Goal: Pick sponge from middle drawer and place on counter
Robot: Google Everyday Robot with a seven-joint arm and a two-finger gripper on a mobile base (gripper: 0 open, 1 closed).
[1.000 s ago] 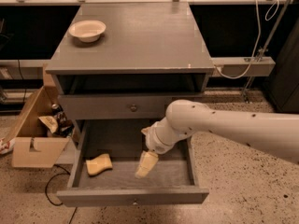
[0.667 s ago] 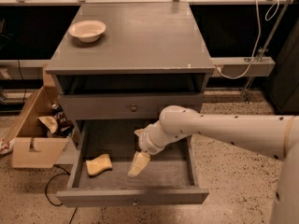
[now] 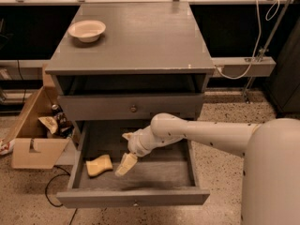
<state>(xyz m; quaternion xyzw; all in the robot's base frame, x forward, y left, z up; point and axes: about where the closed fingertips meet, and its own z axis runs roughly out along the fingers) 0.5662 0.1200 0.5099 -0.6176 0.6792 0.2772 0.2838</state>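
My gripper closes next on the near end of the pale-yellow sponge [image 3: 107, 163], farthest from the cardboard box.
The pale-yellow sponge [image 3: 99, 166] lies on the floor of the open middle drawer [image 3: 161, 173], at its front left. My gripper [image 3: 123, 154] reaches down into the drawer just right of the sponge, a small gap away, not touching it. Its cream fingers [image 3: 124, 164] are spread apart and hold nothing. The white arm comes in from the right across the drawer. The grey counter [image 3: 140, 41] is the cabinet's top, above.
A cream round bowl [image 3: 87, 30] sits at the counter's back left. A closed grey drawer with a round knob [image 3: 133, 108] is above the open one. An open cardboard box [image 3: 33, 142] with clutter stands on the floor to the left. A white cable [image 3: 255, 46] hangs at the right.
My gripper has moved left inside the drawer, toward the sponge. The sponge has not moved.
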